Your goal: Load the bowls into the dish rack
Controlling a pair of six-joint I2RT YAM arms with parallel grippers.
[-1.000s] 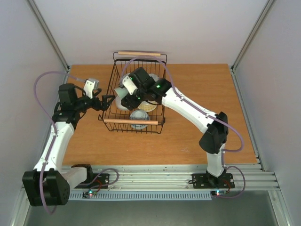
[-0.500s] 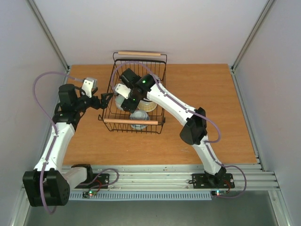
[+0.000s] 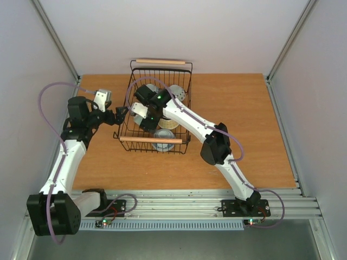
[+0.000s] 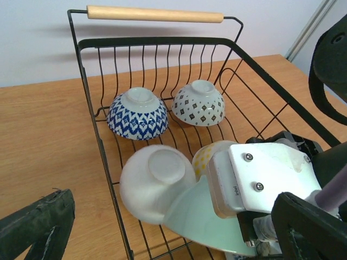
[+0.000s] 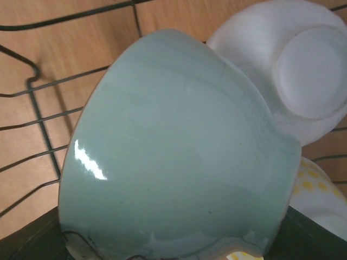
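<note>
Next, my right gripper sets the pale green bowl down beside the white bowl under the near wooden handle (image 3: pixel 146 140) (image 5: pixel 143 158).
The black wire dish rack (image 3: pixel 160 61) stands mid-table with several bowls inside. My right gripper (image 3: pixel 143 116) reaches down into its left half and is shut on a pale green bowl (image 5: pixel 179 151), which fills the right wrist view, tilted. That bowl hangs beside an upside-down white bowl (image 4: pixel 156 181) and a yellow-dotted bowl (image 4: pixel 207 157). Farther back lie a blue zigzag bowl (image 4: pixel 137 114) and a diamond-patterned bowl (image 4: pixel 199 103), both upside down. My left gripper (image 3: pixel 121 114) hangs open just outside the rack's left wall, holding nothing.
Another bowl (image 3: pixel 162 135) lies at the rack's near end under the near wooden handle (image 3: pixel 151 140). The rack's wire wall (image 4: pixel 103 146) stands between my left gripper and the bowls. Bare wooden table (image 3: pixel 238 103) spreads right of the rack.
My right arm has folded its elbow inward and carried the pale green bowl left and lower into the rack. The left arm has hardly moved.
</note>
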